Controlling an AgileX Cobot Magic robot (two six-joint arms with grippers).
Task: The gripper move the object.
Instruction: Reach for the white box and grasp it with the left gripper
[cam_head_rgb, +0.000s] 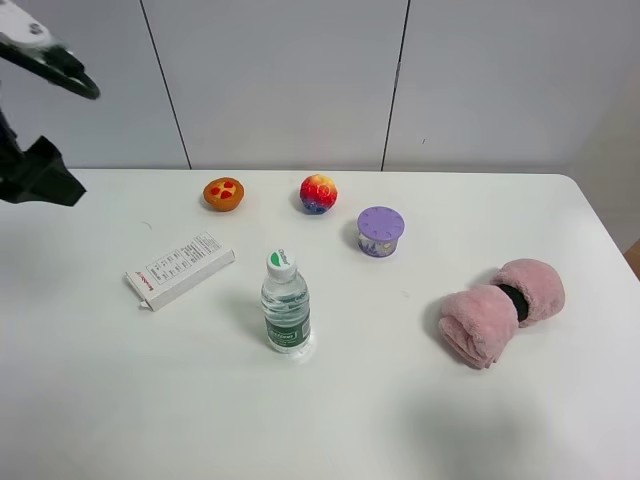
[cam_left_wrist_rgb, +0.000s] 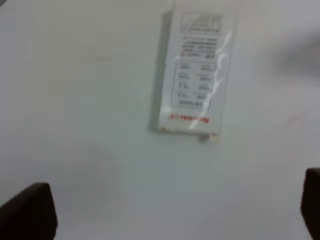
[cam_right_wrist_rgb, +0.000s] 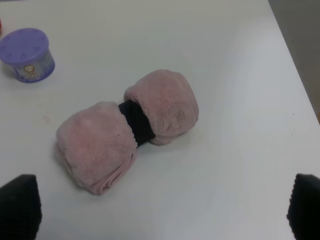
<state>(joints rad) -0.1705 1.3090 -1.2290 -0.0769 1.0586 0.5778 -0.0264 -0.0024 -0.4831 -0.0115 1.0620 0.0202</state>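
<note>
The robot's left gripper should close on the middle of the white box (cam_head_rgb: 182, 267) (cam_left_wrist_rgb: 197, 61), with its fingers against the two long sides of the box.
The object, a flat long white box (cam_head_rgb: 180, 270) with black print and a red mark, lies on the white table (cam_head_rgb: 120, 400) at the left, left of the water bottle. It also shows in the left wrist view (cam_left_wrist_rgb: 196, 70), blurred. My left gripper (cam_head_rgb: 45, 175) hangs high over the table's far left edge, apart from the box. In the left wrist view the left gripper (cam_left_wrist_rgb: 175, 212) is open and empty, only its black fingertips (cam_left_wrist_rgb: 27, 212) showing. My right gripper (cam_right_wrist_rgb: 160, 210) is open and empty; it is out of the high view.
A clear water bottle (cam_head_rgb: 285, 304) stands mid-table. An orange muffin toy (cam_head_rgb: 223, 193), a multicoloured ball (cam_head_rgb: 318, 193) and a purple tub (cam_head_rgb: 380, 231) sit behind it. A pink rolled towel (cam_head_rgb: 500, 310) lies at the right, also in the right wrist view (cam_right_wrist_rgb: 125, 127).
</note>
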